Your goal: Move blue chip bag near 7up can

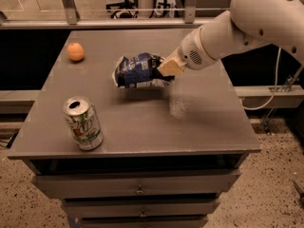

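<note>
The robot's gripper needs to release the blue chip bag on the table [118, 96] just behind the 7up can, toward the middle of the table. The bag now hangs above the table's middle.
The blue chip bag [138, 71], crinkled dark-blue foil with white lettering, hangs a little above the middle of the grey table [199, 122], with its shadow below it. My gripper [166, 68] is shut on the bag's right end, reaching in from the upper right on a white arm. The 7up can [83, 123], white and green with an open silver top, stands upright near the table's front left corner. The bag is up and to the right of the can, well apart from it.
A small orange fruit [75, 52] lies near the table's back left. The table sits on a cabinet with drawers [137, 190]. A metal railing [142, 11] runs behind the table. A cable [270, 91] hangs at the right.
</note>
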Available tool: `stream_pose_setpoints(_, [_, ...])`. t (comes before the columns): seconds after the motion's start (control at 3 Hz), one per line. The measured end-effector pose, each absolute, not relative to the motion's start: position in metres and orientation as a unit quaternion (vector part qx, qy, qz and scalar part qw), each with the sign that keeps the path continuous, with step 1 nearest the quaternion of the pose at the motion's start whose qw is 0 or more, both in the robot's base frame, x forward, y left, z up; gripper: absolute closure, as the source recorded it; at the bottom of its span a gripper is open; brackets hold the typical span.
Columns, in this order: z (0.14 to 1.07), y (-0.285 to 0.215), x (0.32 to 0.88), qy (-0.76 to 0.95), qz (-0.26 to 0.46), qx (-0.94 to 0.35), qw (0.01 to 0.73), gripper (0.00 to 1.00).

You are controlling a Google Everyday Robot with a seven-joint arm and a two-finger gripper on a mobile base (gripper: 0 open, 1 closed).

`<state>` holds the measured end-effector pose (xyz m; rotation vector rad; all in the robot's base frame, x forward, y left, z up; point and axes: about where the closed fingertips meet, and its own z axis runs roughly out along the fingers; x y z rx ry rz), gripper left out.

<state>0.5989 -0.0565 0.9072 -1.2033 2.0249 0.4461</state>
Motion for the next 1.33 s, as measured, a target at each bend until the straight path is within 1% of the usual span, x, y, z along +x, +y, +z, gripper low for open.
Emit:
stream_pose_setpoints(0.33, [0.906, -0.039, 0.571, 0.786, 0.195, -0.472, 0.348, 1.0])
stream_pose_setpoints(1.33, [0.9, -0.004, 0.529, 0.774, 0.234, -0.492, 0.323, 1.0])
